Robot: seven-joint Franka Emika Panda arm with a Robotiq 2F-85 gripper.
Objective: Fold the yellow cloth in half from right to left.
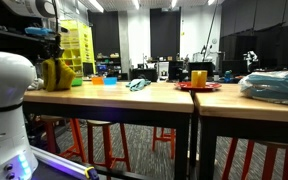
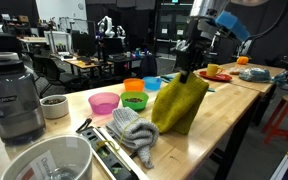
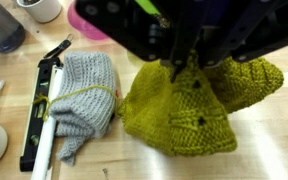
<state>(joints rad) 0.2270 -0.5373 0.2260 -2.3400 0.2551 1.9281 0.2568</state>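
Note:
The yellow cloth, now hanging with its lower edge on the table, will be let go by my gripper on the wooden table (image 1: pixel 72 82) (image 3: pixel 212 95) near the green bowl, next to the grey cloth.
The yellow-green knitted cloth (image 2: pixel 180 103) hangs from my gripper (image 2: pixel 189 72), lifted by one part while its lower edge still rests on the wooden table (image 2: pixel 224 110). In the wrist view the cloth (image 3: pixel 189 115) drapes down in a cone below my gripper (image 3: pixel 184 62), whose fingers are shut on its top. In an exterior view the cloth (image 1: pixel 56 73) shows as a hanging bundle at the far left of the table (image 1: pixel 134 95).
A grey knitted cloth (image 2: pixel 134 128) lies beside the yellow one, with a black and white level (image 3: pixel 39 110) next to it. Pink, green, orange and blue bowls (image 2: pixel 134 98), a clear bottle (image 2: pixel 12 95), a white bucket (image 2: pixel 49 160) stand nearby.

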